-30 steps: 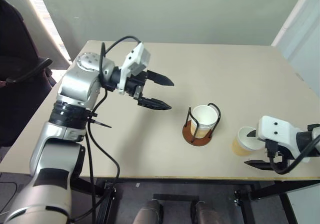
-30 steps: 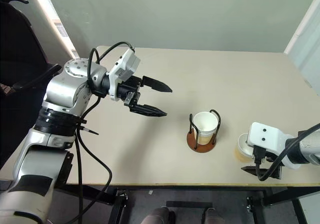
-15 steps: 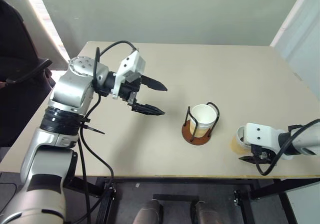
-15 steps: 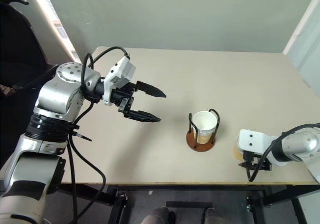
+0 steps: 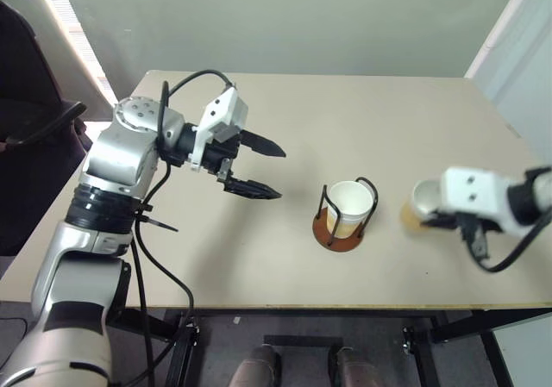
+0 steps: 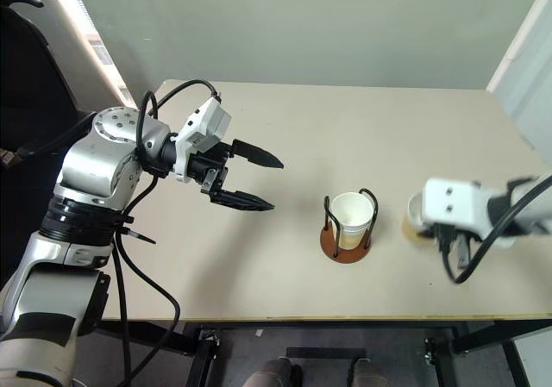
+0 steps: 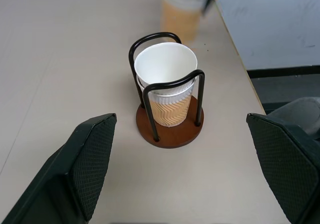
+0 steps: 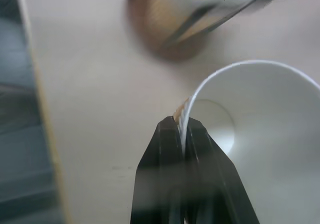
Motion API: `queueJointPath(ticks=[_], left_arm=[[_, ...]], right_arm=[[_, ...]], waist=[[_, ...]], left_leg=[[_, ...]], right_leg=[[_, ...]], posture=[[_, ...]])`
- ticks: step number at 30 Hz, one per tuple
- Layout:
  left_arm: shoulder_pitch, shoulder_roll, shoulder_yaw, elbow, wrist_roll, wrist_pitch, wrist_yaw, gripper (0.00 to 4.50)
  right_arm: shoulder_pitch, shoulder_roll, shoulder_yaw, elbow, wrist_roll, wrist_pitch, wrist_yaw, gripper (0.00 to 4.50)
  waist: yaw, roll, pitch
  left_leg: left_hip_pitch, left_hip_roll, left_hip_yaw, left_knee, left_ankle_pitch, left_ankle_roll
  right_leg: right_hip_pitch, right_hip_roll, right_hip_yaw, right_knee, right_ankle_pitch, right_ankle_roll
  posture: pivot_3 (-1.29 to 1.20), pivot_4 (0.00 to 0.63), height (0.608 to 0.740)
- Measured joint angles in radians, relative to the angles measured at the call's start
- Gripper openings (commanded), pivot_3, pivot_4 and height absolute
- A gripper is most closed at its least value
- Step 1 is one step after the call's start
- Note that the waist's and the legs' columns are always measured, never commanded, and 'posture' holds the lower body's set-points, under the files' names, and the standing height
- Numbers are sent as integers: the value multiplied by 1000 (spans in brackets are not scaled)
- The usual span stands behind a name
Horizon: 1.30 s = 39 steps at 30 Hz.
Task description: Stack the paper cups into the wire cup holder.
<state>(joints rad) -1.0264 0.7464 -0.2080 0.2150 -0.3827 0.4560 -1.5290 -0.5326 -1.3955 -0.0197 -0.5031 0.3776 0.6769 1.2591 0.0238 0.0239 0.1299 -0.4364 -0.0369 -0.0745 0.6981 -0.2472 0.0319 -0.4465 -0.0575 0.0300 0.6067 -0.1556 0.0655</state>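
Observation:
My right gripper is to release its paper cup inside the other paper cup [image 5: 349, 200] that stands between the black loops of the holder.
The wire cup holder [image 5: 344, 232] stands on the table right of centre, its brown base and black loops around a paper cup [image 7: 165, 67] that sits upright in it. Another paper cup [image 5: 422, 200] hangs just right of the holder, a little above the table. My right gripper [image 8: 182, 126] is shut on that cup's rim, one finger inside and one outside. My left gripper [image 5: 269, 171] hovers open and empty left of the holder, pointing toward it, and its fingers [image 7: 92, 159] stand wide apart in the left wrist view.
The beige table [image 5: 259, 258] has its front edge close below the holder and its right edge well off to the right of the held cup. A black chair [image 5: 30, 102] stands off the table's left side.
My right gripper shut on the rim of the cup at the front right and lifted it off the table, toward the holder. The left gripper stayed open and almost still.

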Motion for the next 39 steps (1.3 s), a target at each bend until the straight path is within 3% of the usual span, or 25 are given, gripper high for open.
queueJointPath(ticks=[5, 10, 21, 33, 36, 39], left_arm=[[3, -2, 1, 7, 2, -11, -8, 4500], [3, -14, 0, 12, 12, -20, -14, 4500], [3, -17, -1, 12, 23, -21, -17, 4500], [3, -22, -1, 12, 32, -21, -16, 4500], [3, -22, -1, 10, 33, -19, -14, 4500], [3, -22, -1, 3, 33, -18, -13, 4500]], right_arm=[[-359, 77, 98, 27, 51, 36, 97, 35], [-518, 201, 255, 46, 19, 48, 155, 35], [-537, 295, 396, 146, -167, -104, 217, 35], [-506, 402, 439, 125, -197, -105, 254, 35], [-507, 417, 466, 132, -234, -127, 258, 668], [-508, 438, 482, 151, -264, -147, 267, 1604]], waist=[[-6, 0, 0], [-7, 0, 0], [-6, 0, 0], [-7, 0, 0], [-7, 0, 0], [-7, 0, 0]], left_leg=[[0, 0, -1, 0, 0, 0], [0, 1, -2, 0, 0, 0], [-1, 1, -3, 0, -1, -1], [0, 1, -3, 0, 0, -1], [0, 2, -3, 0, -1, -1], [0, 2, -3, 0, -1, -2]], right_leg=[[-2, 1, 0, 1, 0, 0], [-2, 1, -1, 2, 0, 0], [-3, 1, -2, 2, -1, 0], [-3, 1, -2, 3, -3, -4], [-3, 1, -2, 3, -3, -4], [-3, 1, -2, 3, -3, -4]], posture=[[0, 150, 740], [0, 150, 740], [0, 150, 740], [0, 150, 740], [0, 150, 740], [0, 150, 740]])
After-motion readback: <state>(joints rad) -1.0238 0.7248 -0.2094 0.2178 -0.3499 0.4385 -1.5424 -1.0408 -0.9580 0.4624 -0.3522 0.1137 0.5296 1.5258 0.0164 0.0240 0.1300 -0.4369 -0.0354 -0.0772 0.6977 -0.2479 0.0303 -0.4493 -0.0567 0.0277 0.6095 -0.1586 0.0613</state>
